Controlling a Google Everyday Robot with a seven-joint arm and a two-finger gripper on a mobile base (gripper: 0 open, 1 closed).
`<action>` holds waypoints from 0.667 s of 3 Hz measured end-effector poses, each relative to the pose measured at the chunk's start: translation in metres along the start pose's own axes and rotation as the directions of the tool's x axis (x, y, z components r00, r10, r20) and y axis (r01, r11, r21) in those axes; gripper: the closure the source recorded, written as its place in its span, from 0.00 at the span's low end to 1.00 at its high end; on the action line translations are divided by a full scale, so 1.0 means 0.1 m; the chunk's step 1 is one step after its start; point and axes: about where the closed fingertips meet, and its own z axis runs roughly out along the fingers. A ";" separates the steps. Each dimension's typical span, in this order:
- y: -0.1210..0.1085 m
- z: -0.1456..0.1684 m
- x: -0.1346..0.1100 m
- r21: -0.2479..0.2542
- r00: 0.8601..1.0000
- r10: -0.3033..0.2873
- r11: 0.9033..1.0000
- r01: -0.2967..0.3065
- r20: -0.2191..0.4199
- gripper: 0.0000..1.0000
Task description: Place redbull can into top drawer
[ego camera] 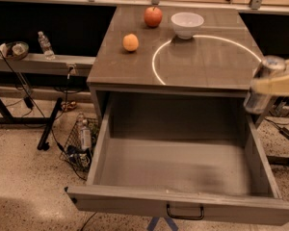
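Note:
Next, I let go of the redbull can on the empty drawer's bottom (209, 158), between its middle and the side closest to my gripper.
The redbull can (260, 88) is a slim silvery can held upright at the right edge of the view. It hangs over the back right corner of the open top drawer (178, 165). My gripper (273, 85) comes in from the right and is shut on the can with its pale yellow fingers (277, 85) around the can's middle. The drawer is pulled far out and is empty inside. Its grey front panel has a small dark handle (185, 211).
On the cabinet top (183, 57) stand an apple (153, 16), an orange (130, 42) and a white bowl (187, 24). A water bottle (45, 44) stands on a shelf at the left. Cables and a wire basket (79, 141) lie on the floor left of the drawer.

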 end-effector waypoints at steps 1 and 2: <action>0.17 0.18 0.57 -0.018 0.999 0.040 0.999 -0.040 -0.005 1.00; 0.25 0.40 1.13 -0.031 0.998 0.061 0.998 -0.061 0.002 1.00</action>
